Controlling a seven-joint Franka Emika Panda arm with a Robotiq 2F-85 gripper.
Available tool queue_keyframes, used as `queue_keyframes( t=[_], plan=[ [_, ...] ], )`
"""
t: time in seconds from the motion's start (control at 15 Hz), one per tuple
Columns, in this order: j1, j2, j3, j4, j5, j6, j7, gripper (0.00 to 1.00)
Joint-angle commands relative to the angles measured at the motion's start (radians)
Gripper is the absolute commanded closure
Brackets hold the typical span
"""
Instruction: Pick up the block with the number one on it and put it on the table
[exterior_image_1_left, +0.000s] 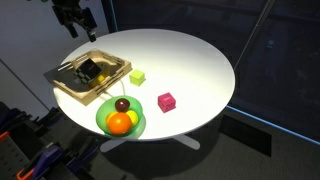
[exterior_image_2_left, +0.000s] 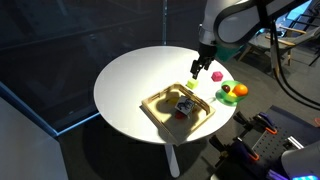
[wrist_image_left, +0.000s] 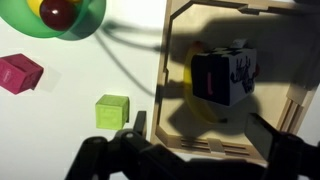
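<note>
I should next bring my gripper down to the upper part of the block (exterior_image_1_left: 88, 66) (wrist_image_left: 226, 75) with the number one, above the yellow object, and close it there.
The block with the number one (wrist_image_left: 225, 75) is a dark cube with pale marks. It lies inside the wooden tray (wrist_image_left: 175, 100), partly on a yellow object. It shows in both exterior views (exterior_image_1_left: 88, 68) (exterior_image_2_left: 185, 106). My gripper (wrist_image_left: 200, 140) is open and empty, well above the tray, with the block between and beyond its fingers in the wrist view. The gripper also shows in both exterior views (exterior_image_1_left: 79, 30) (exterior_image_2_left: 200, 70). The round white table (exterior_image_1_left: 190, 60) (exterior_image_2_left: 125, 85) bears everything.
A yellow-green cube (wrist_image_left: 112, 110) (exterior_image_1_left: 137, 76) sits on the table just beside the tray. A magenta cube (wrist_image_left: 20, 72) (exterior_image_1_left: 167, 101) (exterior_image_2_left: 216, 75) lies farther off. A green bowl (exterior_image_1_left: 137, 125) (exterior_image_2_left: 226, 99) (wrist_image_left: 90, 20) with fruit stands near the table edge.
</note>
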Motion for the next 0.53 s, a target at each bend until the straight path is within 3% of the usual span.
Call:
queue_keyframes(
  t=[0.0, 0.47],
  plan=[
    [0.024, 0.062, 0.024, 0.027, -0.017, 0.031, 0.022, 0.00],
    [0.087, 0.180, 0.038, 0.057, -0.109, 0.079, 0.113, 0.00]
  ],
)
